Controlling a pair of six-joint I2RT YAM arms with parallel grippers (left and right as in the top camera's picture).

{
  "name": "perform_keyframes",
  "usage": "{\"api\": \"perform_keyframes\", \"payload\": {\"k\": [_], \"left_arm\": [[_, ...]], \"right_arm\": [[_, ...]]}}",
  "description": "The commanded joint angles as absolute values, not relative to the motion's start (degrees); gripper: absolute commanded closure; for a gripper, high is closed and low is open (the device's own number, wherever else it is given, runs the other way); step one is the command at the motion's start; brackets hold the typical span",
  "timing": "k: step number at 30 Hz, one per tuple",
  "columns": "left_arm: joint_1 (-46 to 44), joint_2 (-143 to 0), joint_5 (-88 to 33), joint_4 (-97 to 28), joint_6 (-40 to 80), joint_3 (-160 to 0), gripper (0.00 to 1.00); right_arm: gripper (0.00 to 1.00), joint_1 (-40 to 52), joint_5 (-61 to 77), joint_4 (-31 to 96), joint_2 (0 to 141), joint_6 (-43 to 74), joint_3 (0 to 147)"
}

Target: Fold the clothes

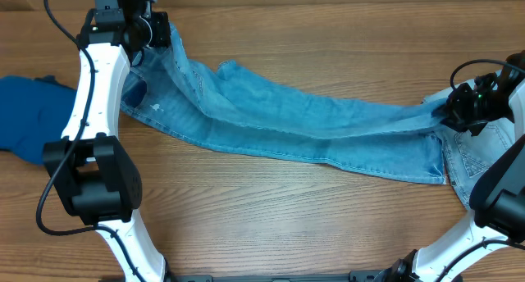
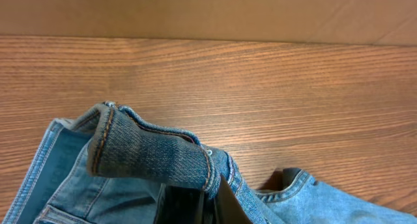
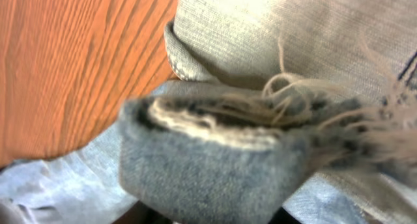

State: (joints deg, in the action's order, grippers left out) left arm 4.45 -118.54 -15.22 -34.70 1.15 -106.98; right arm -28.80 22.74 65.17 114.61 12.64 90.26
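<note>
The blue jeans lie stretched full length with their frayed hem over the pale garment, so the robot's right gripper needs to take them mid-leg [image 1: 332,133] and lift them before folding.
A pair of blue jeans [image 1: 287,122] lies stretched across the table from back left to right. My left gripper [image 1: 156,29] is shut on the waistband end [image 2: 153,159] at the back left, holding it a little off the table. My right gripper [image 1: 455,110] is letting go of the frayed leg hem [image 3: 215,152] at the right, over a paler grey-blue garment [image 1: 484,155]. My fingers are mostly hidden by denim in both wrist views.
A dark blue garment [image 1: 29,114] lies at the left table edge. The pale denim garment lies under the right arm near the right edge. Bare wooden table [image 1: 271,216] shows in front of the jeans.
</note>
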Motion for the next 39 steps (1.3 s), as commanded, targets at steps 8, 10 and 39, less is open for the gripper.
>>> {"api": "perform_keyframes", "payload": {"k": [8,10,39], "left_arm": [[3.8,-117.8,-14.4,-35.6,1.2,-107.9,0.96],[3.8,-117.8,-14.4,-36.0,1.2,-107.9,0.96],[3.8,-117.8,-14.9,-36.2,1.3,-107.9,0.96]], "right_arm": [[0.52,-28.0,27.0,67.6,114.9,6.6,92.0],[0.83,-27.9,28.8,70.7,114.9,7.7,92.0],[0.32,-6.9,21.3,68.3,108.4,-18.2,90.1]]}}
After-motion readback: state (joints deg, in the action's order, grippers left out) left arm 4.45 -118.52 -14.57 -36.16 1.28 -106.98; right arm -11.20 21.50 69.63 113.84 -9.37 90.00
